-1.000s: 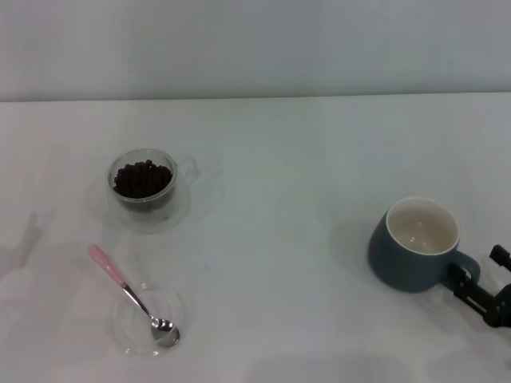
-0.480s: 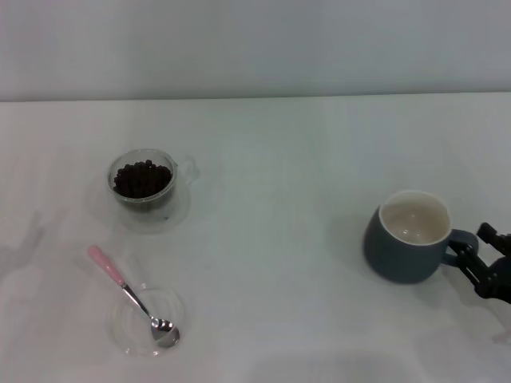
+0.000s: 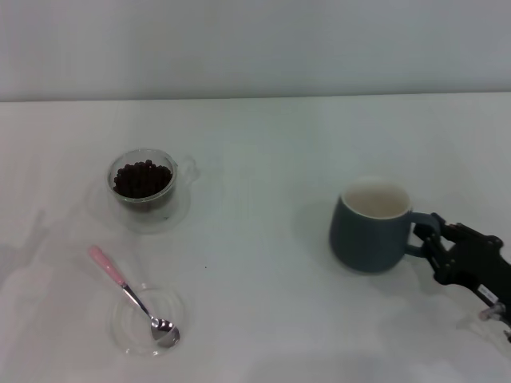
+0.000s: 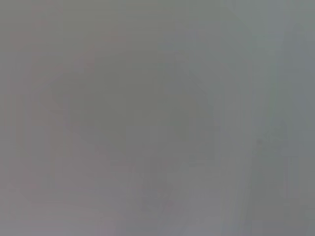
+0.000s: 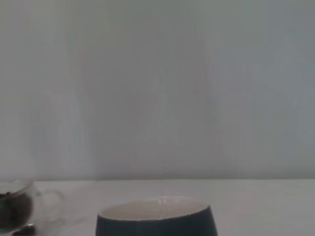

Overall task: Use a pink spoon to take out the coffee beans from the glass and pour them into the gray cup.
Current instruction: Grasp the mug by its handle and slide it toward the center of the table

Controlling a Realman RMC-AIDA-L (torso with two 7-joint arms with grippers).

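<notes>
My left gripper is to go to the pink spoon next and close on the handle's outer end (image 3: 95,252), farthest from the spoon's metal bowl in the saucer.
The gray cup (image 3: 373,227) is right of the table's middle, its handle held by my right gripper (image 3: 431,239), which comes in from the right edge. The cup also shows in the right wrist view (image 5: 156,219). The glass (image 3: 144,185) with coffee beans (image 3: 142,179) stands at the left; it also shows in the right wrist view (image 5: 15,211). The pink spoon (image 3: 128,294) lies at the front left with its metal bowl in a flat clear saucer (image 3: 150,321). My left gripper is out of view; its wrist view shows only a blank grey.
The white table (image 3: 263,159) ends at a pale wall at the back. Open table lies between the glass and the gray cup.
My right gripper has carried the gray cup to the left and slightly farther back, toward the table's middle. The glass, spoon and saucer have not moved.
</notes>
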